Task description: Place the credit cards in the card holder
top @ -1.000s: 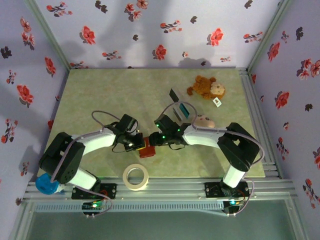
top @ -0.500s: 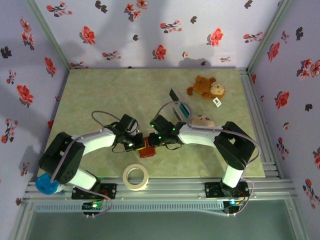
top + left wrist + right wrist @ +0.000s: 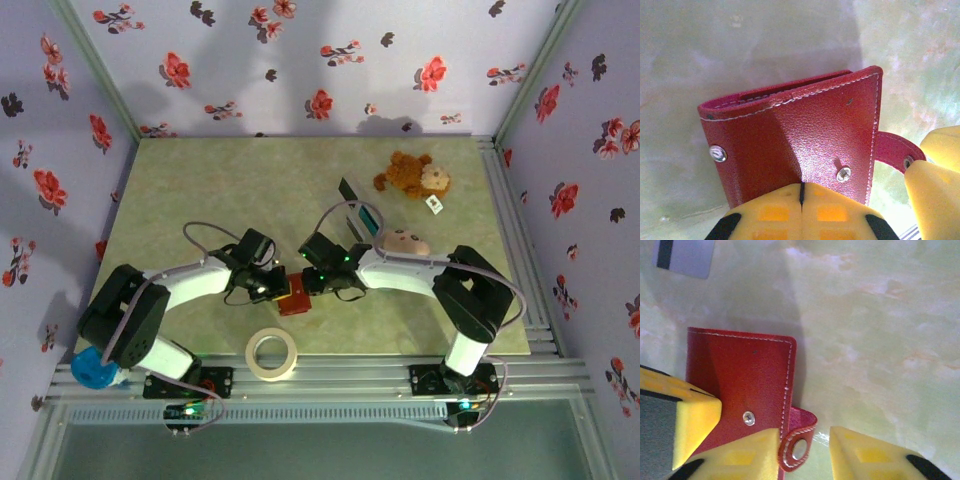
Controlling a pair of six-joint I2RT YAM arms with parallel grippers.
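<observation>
The snap strap sticks past the wallet's edge, clear of the stud; next my right gripper grips and folds it over the stud (image 3: 748,418).
The card holder (image 3: 295,301), a small red wallet, lies between my two grippers at the table's near middle. My left gripper (image 3: 801,192) is shut on the wallet's near edge (image 3: 805,130), its yellow pads pressed together over the red leather. My right gripper (image 3: 804,455) stands open around the wallet's snap strap (image 3: 799,447); one pad touches the wallet (image 3: 740,380) and the other is clear of the strap. From above, the left gripper (image 3: 275,290) and right gripper (image 3: 312,284) flank the wallet. A dark credit card (image 3: 350,189) and a teal one (image 3: 367,220) sit behind it. A grey striped card (image 3: 685,255) lies beyond the wallet.
A brown teddy (image 3: 412,175) and a pale plush (image 3: 408,241) lie at the back right. A roll of tape (image 3: 272,354) sits at the near edge, and a blue object (image 3: 95,370) by the left arm's base. Flowered walls enclose the table (image 3: 200,190).
The right gripper has shifted slightly left, closer to the wallet. The left gripper and the wallet have stayed put.
</observation>
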